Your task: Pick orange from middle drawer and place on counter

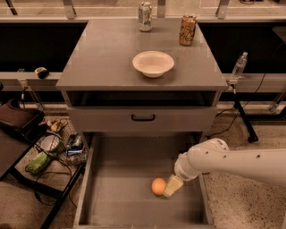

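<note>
Next, my gripper goes to the orange's sides (pixel 159 186) and closes there, because the orange lies on the bottom of the open middle drawer.
The orange (pixel 158 186) lies on the grey floor of the open middle drawer (pixel 116 188), right of its centre. My gripper (pixel 172 186) reaches down into the drawer from the right on a white arm (pixel 232 162), its tip right beside the orange on the orange's right side. The grey counter (pixel 103 58) is the cabinet top above, far from the gripper.
A white bowl (pixel 153 63) sits on the counter, with a silver can (pixel 145 10) and a brown can (pixel 188 23) at the back. A closed drawer front with a black handle (pixel 143 118) is above the open drawer. Clutter and a wire basket (pixel 53 145) stand at the left; a bottle (pixel 239 65) at the right.
</note>
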Controlling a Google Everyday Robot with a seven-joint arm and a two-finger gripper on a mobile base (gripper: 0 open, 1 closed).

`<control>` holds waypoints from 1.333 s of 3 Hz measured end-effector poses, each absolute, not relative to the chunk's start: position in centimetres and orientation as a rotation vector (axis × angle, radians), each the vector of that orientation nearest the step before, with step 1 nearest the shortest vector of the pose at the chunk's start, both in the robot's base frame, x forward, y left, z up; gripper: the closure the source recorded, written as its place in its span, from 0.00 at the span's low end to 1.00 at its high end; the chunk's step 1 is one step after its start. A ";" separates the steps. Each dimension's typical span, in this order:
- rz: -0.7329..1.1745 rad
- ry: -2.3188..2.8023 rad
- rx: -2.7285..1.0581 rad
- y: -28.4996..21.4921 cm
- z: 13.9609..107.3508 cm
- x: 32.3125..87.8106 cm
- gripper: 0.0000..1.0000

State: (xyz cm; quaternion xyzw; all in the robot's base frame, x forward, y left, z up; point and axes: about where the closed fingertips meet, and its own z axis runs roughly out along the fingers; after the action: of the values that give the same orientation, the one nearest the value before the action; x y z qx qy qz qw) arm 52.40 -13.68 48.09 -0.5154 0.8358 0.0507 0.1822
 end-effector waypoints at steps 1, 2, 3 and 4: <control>0.203 2.374 -1.431 -12.9 43.9 52.2 0.00; 0.253 2.390 -1.409 -12.0 40.9 51.8 0.00; 0.285 2.406 -1.383 -11.7 39.0 51.6 0.00; 0.323 2.404 -1.369 -10.4 37.6 51.6 0.00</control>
State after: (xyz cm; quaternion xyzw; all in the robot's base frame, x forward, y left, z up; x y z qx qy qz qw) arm 51.63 -10.35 37.59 -0.4836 0.8495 0.1142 0.1773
